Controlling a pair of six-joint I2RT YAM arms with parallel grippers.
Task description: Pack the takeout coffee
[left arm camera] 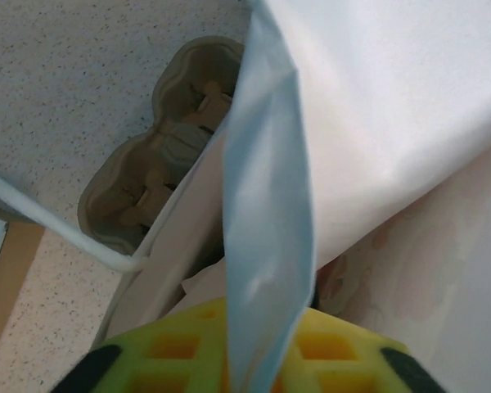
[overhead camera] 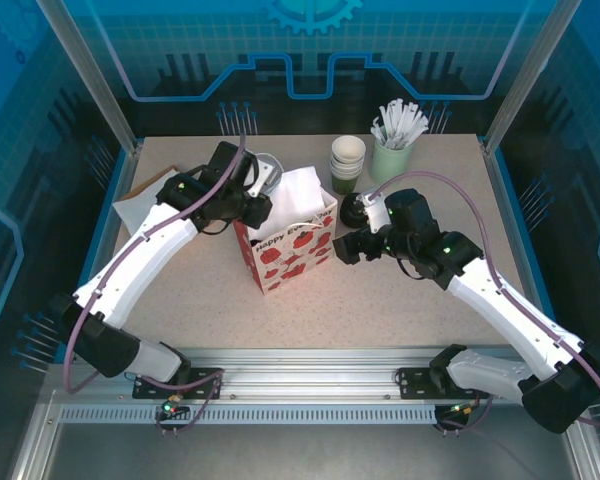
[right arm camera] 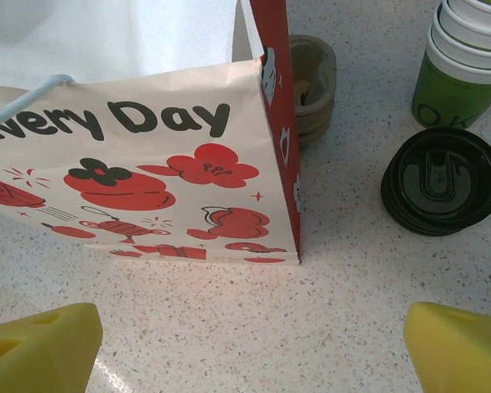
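Note:
My left gripper should open, pinch the white paper sheet sticking up above the bag's rim lower down, and push it down inside the bag (left arm camera: pixel 334 280) before it leaves.
A white paper bag (overhead camera: pixel 285 245) with red prints stands open at mid-table. My left gripper (overhead camera: pixel 252 212) is at its left top rim. In the left wrist view a white paper packet sticking up out of the bag runs between the yellow pads, and the gripper (left arm camera: pixel 258 352) is shut on it. A low stack of round black cup lids lies right of the bag (right arm camera: pixel 147 147). It stands just beyond my right gripper (overhead camera: pixel 348 245). That gripper (right arm camera: pixel 254 344) is open over bare table, its yellow fingertips (right arm camera: pixel 41 348) wide apart and touching nothing.
A stack of lidless green cups (overhead camera: pixel 347 160) and a pale green cup of white sticks (overhead camera: pixel 392 150) stand at the back. A grey pulp cup carrier (left arm camera: pixel 147 180) lies behind the bag (right arm camera: pixel 311 82). Flat brown card (overhead camera: pixel 140 205) lies at the left. Frame posts flank the table.

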